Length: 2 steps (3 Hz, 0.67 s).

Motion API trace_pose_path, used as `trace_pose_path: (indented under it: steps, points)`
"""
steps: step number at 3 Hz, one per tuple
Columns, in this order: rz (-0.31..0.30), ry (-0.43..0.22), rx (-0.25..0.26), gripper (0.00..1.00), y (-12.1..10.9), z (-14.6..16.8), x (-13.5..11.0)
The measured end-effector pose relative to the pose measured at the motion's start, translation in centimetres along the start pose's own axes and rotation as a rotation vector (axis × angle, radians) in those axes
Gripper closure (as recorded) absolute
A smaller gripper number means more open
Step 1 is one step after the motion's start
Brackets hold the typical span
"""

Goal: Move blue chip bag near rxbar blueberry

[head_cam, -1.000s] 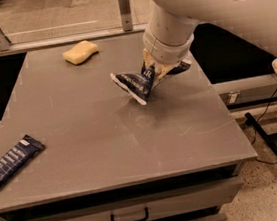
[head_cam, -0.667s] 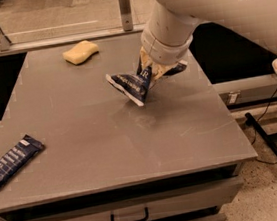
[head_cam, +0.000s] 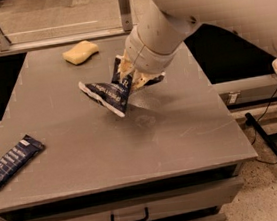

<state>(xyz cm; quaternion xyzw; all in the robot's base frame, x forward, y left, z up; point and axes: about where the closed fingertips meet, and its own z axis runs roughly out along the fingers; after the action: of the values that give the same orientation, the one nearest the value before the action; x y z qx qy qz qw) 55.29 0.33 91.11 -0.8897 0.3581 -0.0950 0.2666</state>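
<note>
The robot's gripper will release the blue chip bag on the grey table (head_cam: 29, 136), just behind the far end of the rxbar blueberry.
The blue chip bag (head_cam: 107, 94), dark navy with white lettering and white ends, hangs tilted just above the middle of the grey table (head_cam: 133, 148). My gripper (head_cam: 129, 77) is shut on the bag's upper right end, under the big white arm (head_cam: 186, 11). The rxbar blueberry (head_cam: 11, 161), a slim flat dark blue bar, lies at the table's front left edge, far from the bag.
A yellow sponge (head_cam: 80, 52) lies at the back of the table. A metal rail (head_cam: 59, 39) runs behind the table. A drawer with a handle (head_cam: 128, 217) sits below the front edge. Cables and a black bar (head_cam: 269, 142) lie on the floor at right.
My gripper has carried the chip bag leftward and a little toward the front, with the arm following. The bar and the sponge have not moved.
</note>
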Motion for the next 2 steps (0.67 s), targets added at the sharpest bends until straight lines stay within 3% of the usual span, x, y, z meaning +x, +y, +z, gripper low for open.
trace_pose_path:
  steps: [1, 2]
  points:
    - [-0.063, -0.095, 0.036, 1.00, -1.48, 1.70, -4.13]
    - [-0.063, -0.095, 0.036, 1.00, -1.49, 1.70, -4.14]
